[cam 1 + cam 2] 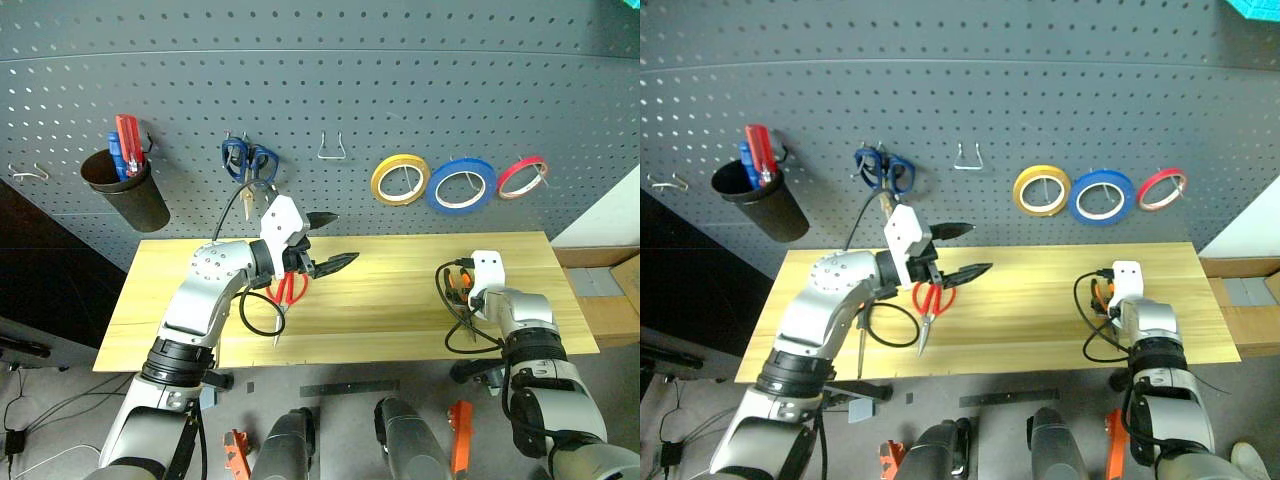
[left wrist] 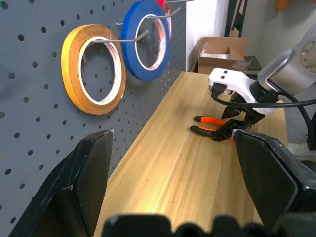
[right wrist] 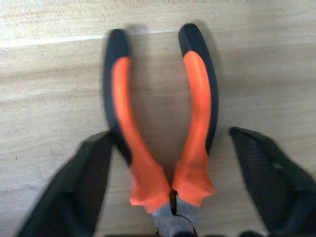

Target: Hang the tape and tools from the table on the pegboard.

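I need to move my left gripper to the red-handle scissors next and close it on the top of their blades (image 1: 280,315), just below the screw.
The dark blue tape (image 1: 461,185) hangs on a hook of the pegboard (image 1: 400,90). On the table (image 1: 390,320) lie the red-handle scissors (image 1: 290,290) and, to the right, the small orange and black pliers (image 3: 158,128). My right gripper (image 3: 170,133) is down at the pliers with its jaws open. One finger sits at each side of the handles, the left one touching a handle and the other still apart from its handle. My left gripper (image 1: 338,240) hovers open above the scissors, holding nothing.
A yellow roll (image 1: 400,180) and a thin red roll (image 1: 522,176) flank the blue tape. Blue-handle scissors (image 1: 250,158) hang at left of centre, beside a bare hook (image 1: 333,150). A black cup (image 1: 125,190) of tools hangs far left. A cardboard box (image 2: 222,52) stands beyond the table's end.
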Robot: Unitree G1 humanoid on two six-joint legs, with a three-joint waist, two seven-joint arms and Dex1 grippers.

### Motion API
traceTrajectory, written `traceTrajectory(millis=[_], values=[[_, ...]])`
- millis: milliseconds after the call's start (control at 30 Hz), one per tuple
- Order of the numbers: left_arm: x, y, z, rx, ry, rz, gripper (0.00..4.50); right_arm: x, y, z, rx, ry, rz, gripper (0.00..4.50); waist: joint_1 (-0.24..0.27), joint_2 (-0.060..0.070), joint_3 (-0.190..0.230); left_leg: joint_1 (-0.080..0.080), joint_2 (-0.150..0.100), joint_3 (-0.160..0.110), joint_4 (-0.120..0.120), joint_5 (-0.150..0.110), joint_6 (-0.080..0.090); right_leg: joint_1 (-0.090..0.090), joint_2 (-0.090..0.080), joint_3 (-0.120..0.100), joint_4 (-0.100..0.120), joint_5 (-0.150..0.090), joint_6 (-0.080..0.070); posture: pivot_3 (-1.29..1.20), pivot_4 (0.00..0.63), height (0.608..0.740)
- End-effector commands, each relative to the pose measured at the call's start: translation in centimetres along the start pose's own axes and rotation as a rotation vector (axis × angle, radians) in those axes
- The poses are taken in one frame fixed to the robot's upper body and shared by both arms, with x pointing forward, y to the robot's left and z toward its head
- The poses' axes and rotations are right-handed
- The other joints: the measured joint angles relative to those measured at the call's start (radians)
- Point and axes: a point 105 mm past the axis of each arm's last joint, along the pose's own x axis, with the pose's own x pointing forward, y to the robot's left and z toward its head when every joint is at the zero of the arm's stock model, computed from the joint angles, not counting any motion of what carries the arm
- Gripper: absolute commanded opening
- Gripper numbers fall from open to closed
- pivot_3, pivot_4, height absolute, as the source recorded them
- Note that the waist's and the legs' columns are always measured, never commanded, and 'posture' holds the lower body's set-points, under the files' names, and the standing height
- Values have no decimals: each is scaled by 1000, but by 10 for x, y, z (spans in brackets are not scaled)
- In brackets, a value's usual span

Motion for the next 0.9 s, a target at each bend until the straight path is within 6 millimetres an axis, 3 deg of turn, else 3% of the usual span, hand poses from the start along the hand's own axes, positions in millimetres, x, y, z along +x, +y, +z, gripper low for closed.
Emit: traceTrajectory(millis=[33,167,267,367,567,700,900], values=[[-13,3,9,81,-27,35,4144,0,0,-2,-8,-5,-5,2464,0,0,0,0,0,0,0,0,0,0,0,0,0,0,0,-136,237,740],[-27,9,4,71,-15,80,4144,-11,9,10,-16,-71,14,2464,2,0,0,0,0,0,0,0,0,-1,0,0,1,0,0,-131,235,740],[-41,11,7,36,-45,98,4144,-35,26,23,-60,-163,59,2464,1,0,0,-1,1,0,0,0,0,-3,0,1,2,0,0,-128,236,740],[-56,14,10,-30,-84,121,4144,-68,54,31,-106,-252,139,2463,-1,1,0,-4,1,1,0,0,0,-8,0,1,4,0,0,-130,237,740],[-84,27,14,-57,-110,255,4144,-158,138,44,-357,-578,375,2463,0,1,0,-9,2,-1,0,1,-2,-13,0,0,6,0,0,-121,237,740],[-99,36,17,-59,-114,334,4144,-196,170,77,-362,-784,445,2463,2,0,0,-9,1,-2,1,3,-4,-13,0,-1,6,0,-1,-98,230,740],[-118,51,29,-46,-160,453,4144,-235,198,153,-320,-1072,525,2463,10,0,0,-8,1,-5,1,8,-6,-13,1,-3,7,2,-3,-57,214,740]])
